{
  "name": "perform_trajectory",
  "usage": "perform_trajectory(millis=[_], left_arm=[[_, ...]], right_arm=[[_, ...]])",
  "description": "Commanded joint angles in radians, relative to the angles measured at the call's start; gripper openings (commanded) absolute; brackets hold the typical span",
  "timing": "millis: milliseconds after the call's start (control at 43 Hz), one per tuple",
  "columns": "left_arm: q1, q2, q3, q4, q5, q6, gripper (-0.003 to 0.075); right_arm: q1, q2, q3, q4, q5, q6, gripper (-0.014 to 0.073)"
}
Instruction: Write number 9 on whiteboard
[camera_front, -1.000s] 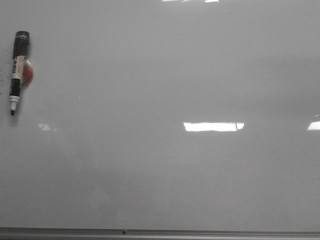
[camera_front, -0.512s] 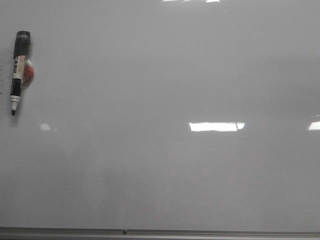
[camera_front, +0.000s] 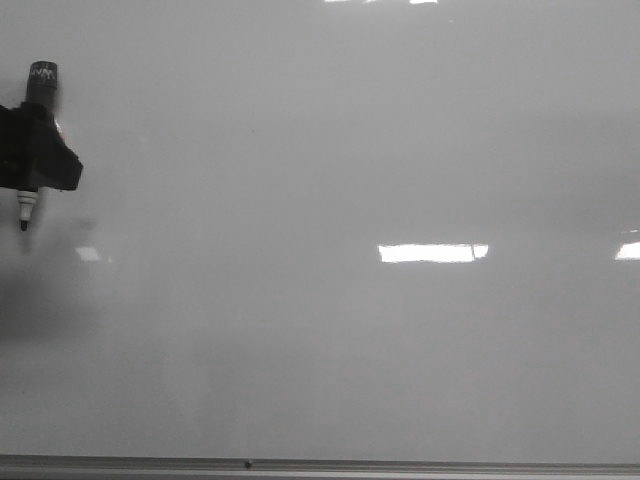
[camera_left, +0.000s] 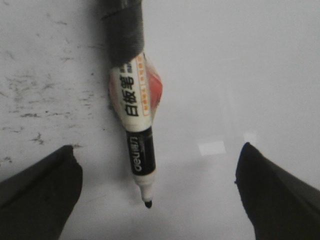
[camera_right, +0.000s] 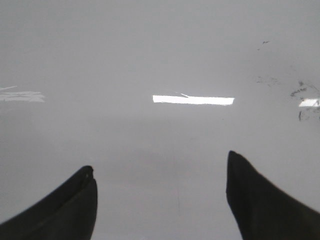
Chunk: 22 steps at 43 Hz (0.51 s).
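Observation:
My right gripper is to close next on the marker pen's black cap (camera_front: 41, 90), at the end opposite the bare tip, so that it takes the pen over from my left gripper.
The whiteboard (camera_front: 350, 330) fills the front view, glossy and pale grey; no number 9 or other drawn line shows on it. A marker pen (camera_front: 43, 78) with a black cap lies at the far left, bare tip (camera_front: 24, 222) pointing toward the near edge. My left gripper (camera_front: 40, 150) is a dark shape over the pen's middle. In the left wrist view the left gripper (camera_left: 156, 150) is open, a finger on each side of the pen (camera_left: 131, 95), not touching it. My right gripper (camera_right: 160, 162) is open and empty over bare board (camera_right: 160, 50).
A grey metal edge strip (camera_front: 320, 466) runs along the board's near side. A red piece (camera_left: 155, 87) sits against the pen's body. Old ink smudges mark the board beside the pen (camera_left: 30, 95) and in the right wrist view (camera_right: 300, 92).
My left gripper has come into the front view from the left and now covers the pen's middle. The pen has not moved.

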Motion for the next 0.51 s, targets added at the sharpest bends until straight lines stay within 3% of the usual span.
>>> perform_trajectory(millis=[0, 186, 488], left_arm=[[0.001, 0.033, -0.036, -0.007, -0.147, -0.005, 0.0582], [0.001, 0.076, -0.036, -0.006, -0.256, -0.005, 0.0417], [0.001, 0.095, -0.036, -0.006, -0.265, -0.005, 0.0062]], right_arm=[[-0.004, 0.019, -0.035, -0.001, -0.075, 0.0, 0.0559], [-0.004, 0.019, -0.035, -0.001, -0.075, 0.0, 0.0559], [-0.004, 0.019, -0.035, -0.001, -0.075, 0.0, 0.0559]])
